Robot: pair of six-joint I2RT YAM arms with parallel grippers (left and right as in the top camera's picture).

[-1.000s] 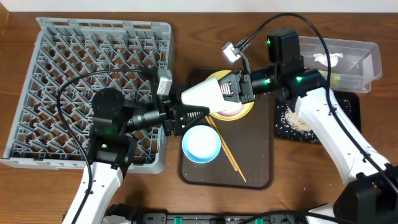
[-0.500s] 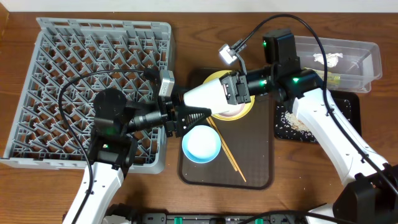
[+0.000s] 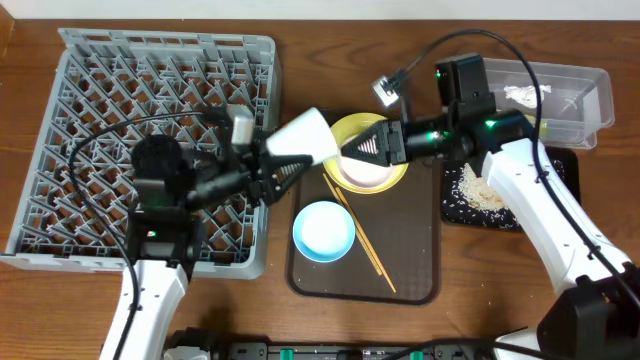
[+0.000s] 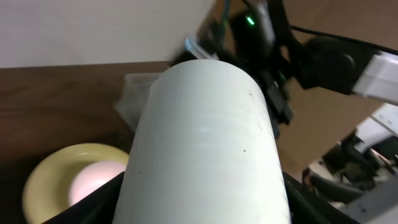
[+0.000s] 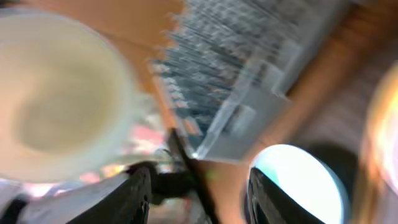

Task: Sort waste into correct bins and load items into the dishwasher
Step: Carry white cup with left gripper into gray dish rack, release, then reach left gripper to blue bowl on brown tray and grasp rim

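Note:
Next, my left gripper lets go of the small white cup among the grey dish rack's wires (image 3: 183, 222), close to the rack's front edge.
My left gripper (image 3: 278, 166) is shut on the small white cup (image 3: 303, 134) and holds it on its side in the air beside the grey dish rack's (image 3: 120, 90) right edge. The cup fills the left wrist view (image 4: 205, 137). My right gripper (image 3: 366, 146) is open and empty above the yellow plate (image 3: 392, 178), just right of the cup. A pale pink bowl (image 3: 364, 174) sits on the plate. The light blue bowl (image 3: 323, 232) and the chopsticks (image 3: 362, 240) lie on the brown serving tray (image 3: 420, 270). The blurred right wrist view shows the cup (image 5: 62, 93) and the blue bowl (image 5: 298, 186).
The clear tub (image 3: 590, 95) at the back right holds the white tissue (image 3: 525, 95). The black tray (image 3: 565, 185) in front of it holds rice scraps (image 3: 480, 195). Cables hang over the rack and the right arm.
The right gripper has let go of the cup and drawn back to the right. The left gripper now holds the cup alone and has carried it up and left toward the rack.

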